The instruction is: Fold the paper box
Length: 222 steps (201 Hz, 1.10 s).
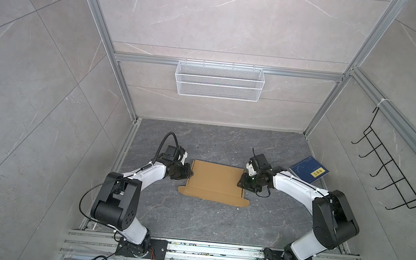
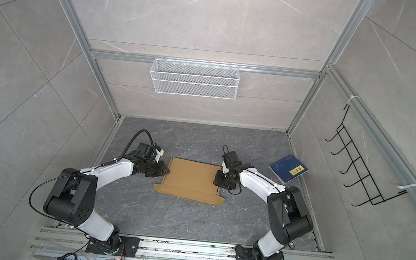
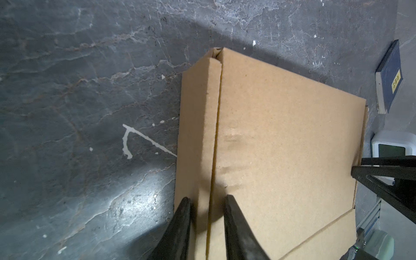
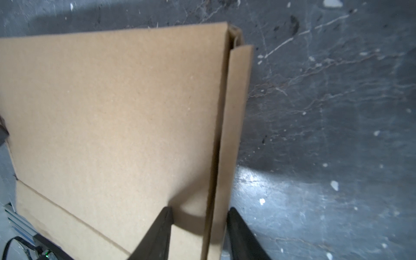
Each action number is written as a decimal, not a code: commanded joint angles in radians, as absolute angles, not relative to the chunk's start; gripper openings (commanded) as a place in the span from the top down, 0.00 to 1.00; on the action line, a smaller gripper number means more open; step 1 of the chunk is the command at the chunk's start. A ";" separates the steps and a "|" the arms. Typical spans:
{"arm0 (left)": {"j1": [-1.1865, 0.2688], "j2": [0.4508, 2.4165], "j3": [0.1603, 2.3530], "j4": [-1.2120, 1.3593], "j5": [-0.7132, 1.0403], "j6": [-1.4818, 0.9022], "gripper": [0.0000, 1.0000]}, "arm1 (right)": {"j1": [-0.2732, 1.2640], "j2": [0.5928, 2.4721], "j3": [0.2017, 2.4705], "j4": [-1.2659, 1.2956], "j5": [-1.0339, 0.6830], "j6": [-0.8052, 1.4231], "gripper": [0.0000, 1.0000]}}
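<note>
The box's side stands apart from the lid's edge toward the box's back corner, beyond my left fingers, so I will open them and pinch nearer that corner (image 3: 215, 141).
The paper box (image 1: 216, 182) (image 2: 191, 178) is brown cardboard lying mid-floor with its lid down and a front flap (image 1: 213, 199) sticking out from the lid's front edge, above the floor. My left gripper (image 1: 189, 173) (image 2: 167, 171) (image 3: 207, 199) is at the box's left side. Its jaws are narrowly closed over the side wall (image 3: 193, 135) and the lid's edge, and cardboard fills the gap. My right gripper (image 1: 240, 182) (image 2: 216, 179) (image 4: 200, 210) straddles the right side wall (image 4: 236, 112) with its jaws apart. One finger is over the lid (image 4: 112, 112) and the other is outside the wall.
A dark blue book (image 1: 308, 169) (image 2: 287, 168) lies at the right wall, behind my right arm. A white wire basket (image 1: 219, 81) hangs on the back wall. A black hook rack (image 1: 393, 166) is on the right wall. Aluminium rails border the floor.
</note>
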<state>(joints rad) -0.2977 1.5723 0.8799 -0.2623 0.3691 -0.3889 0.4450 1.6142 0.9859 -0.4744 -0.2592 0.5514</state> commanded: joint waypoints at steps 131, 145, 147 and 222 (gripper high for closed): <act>-0.266 1.605 0.893 -0.181 0.405 -0.410 0.51 | 0.385 1.596 0.931 -0.465 -0.298 0.513 0.46; -0.266 1.611 0.879 -0.171 0.406 -0.411 0.55 | 0.382 1.612 0.919 -0.451 -0.300 0.512 0.50; -0.266 1.611 0.876 -0.170 0.405 -0.413 0.56 | 0.383 1.615 0.919 -0.450 -0.300 0.512 0.50; -0.264 1.586 0.900 -0.218 0.398 -0.406 0.65 | 0.382 1.644 0.915 -0.439 -0.288 0.504 0.58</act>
<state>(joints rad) -0.2680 1.6123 0.8742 -0.1753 0.4046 -0.4122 0.3828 1.6047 0.9390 -0.4278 -0.3241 0.5205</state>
